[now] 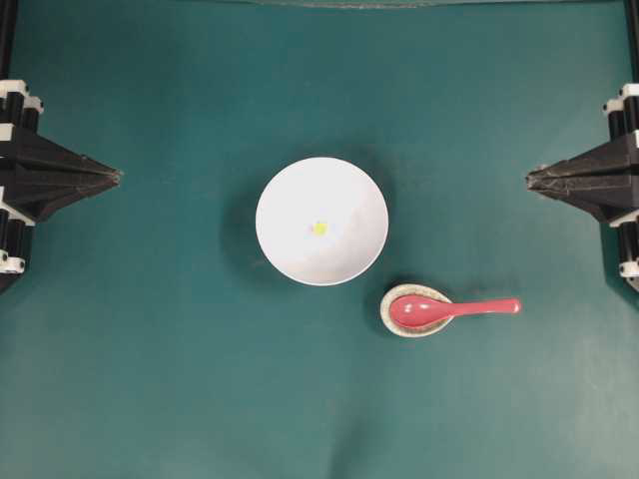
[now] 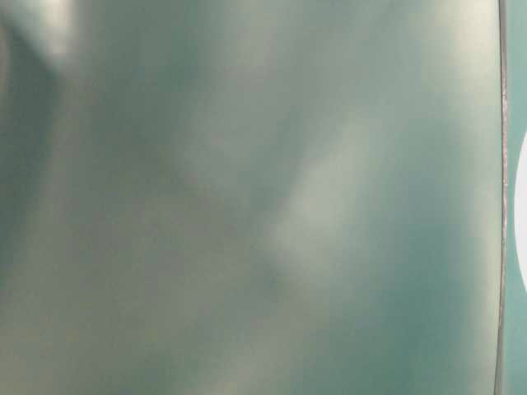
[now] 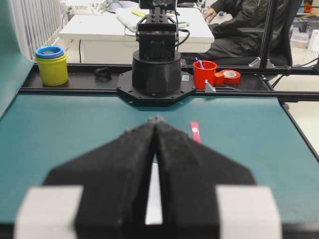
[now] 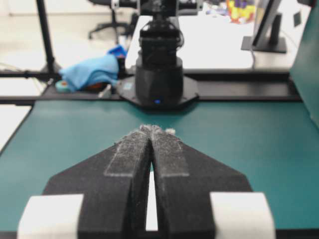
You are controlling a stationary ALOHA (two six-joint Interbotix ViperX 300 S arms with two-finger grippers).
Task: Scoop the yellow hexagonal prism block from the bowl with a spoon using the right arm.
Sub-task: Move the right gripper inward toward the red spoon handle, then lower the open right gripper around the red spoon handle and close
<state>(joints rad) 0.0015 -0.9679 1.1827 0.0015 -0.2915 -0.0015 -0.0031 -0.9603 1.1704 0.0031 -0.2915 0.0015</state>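
Next, my right gripper closes on the handle (image 1: 475,308) of the red-pink spoon, just past the edge of the speckled rest.
The white bowl (image 1: 300,200) stands at the table's middle with the tiny yellow block (image 1: 319,228) on its bottom. The red-pink spoon (image 1: 449,308) lies to the bowl's lower right, its scoop in the speckled rest and its handle pointing right. The handle's end shows in the left wrist view (image 3: 194,132). My left gripper (image 1: 118,177) is shut and empty at the left edge, pointing at the bowl. My right gripper (image 1: 529,180) is shut and empty at the right edge, above the spoon's handle end. Both also show shut in the wrist views, left (image 3: 156,120) and right (image 4: 152,128).
The speckled spoon rest (image 1: 399,324) sits close to the bowl's lower right rim. Teal cloth (image 1: 150,379) covers the table. The table-level view is a teal blur. Arm bases (image 3: 157,69) (image 4: 159,82) stand at the two ends; cups and tape lie beyond the edge.
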